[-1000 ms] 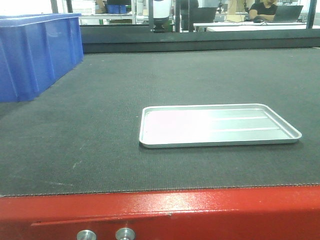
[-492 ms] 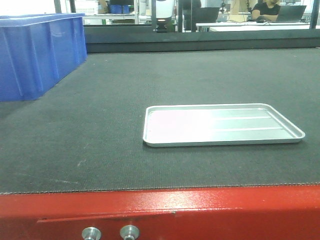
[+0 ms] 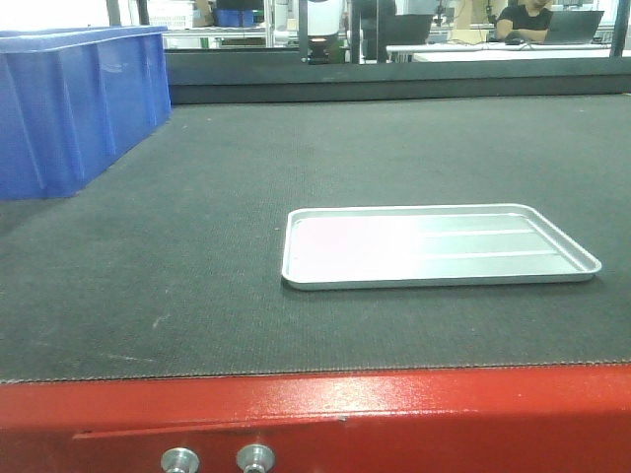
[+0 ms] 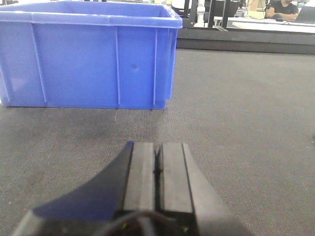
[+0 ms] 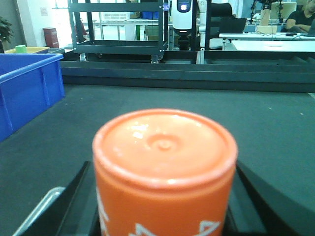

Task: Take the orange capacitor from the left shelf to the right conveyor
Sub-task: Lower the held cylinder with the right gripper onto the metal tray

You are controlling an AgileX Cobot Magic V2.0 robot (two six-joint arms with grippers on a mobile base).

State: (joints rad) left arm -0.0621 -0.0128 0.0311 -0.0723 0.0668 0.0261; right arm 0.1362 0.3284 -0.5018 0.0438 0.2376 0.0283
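My right gripper has the orange capacitor. It will let go of it midway [image 3: 438, 258] along the silver tray, towards the conveyor's red front edge.
The orange capacitor [image 5: 165, 162] fills the right wrist view, its flat top towards the camera and white print low on its side. My right gripper [image 5: 163, 169] is shut on it, a dark finger [image 5: 81, 191] on each flank, held above the right conveyor [image 5: 275, 123]. The conveyor's dark belt [image 3: 197, 197] and red bolted front edge [image 3: 394, 414] span the front view, where neither gripper shows. My left gripper [image 4: 157, 147] is shut on nothing, just over the belt [image 4: 246, 123]. The left shelf is out of view.
A shallow silver tray [image 3: 439, 279] lies on the belt at centre right; its corner [image 5: 37, 214] shows beside the capacitor. A blue plastic bin [image 3: 69, 108] stands at the belt's left, directly ahead of the left gripper [image 4: 88, 54]. Racks and desks lie beyond the belt.
The front view's scene slid slightly to the right between the oldest frame and half a second ago. Since then nothing in that view has moved, but my right gripper is moving with the capacitor.
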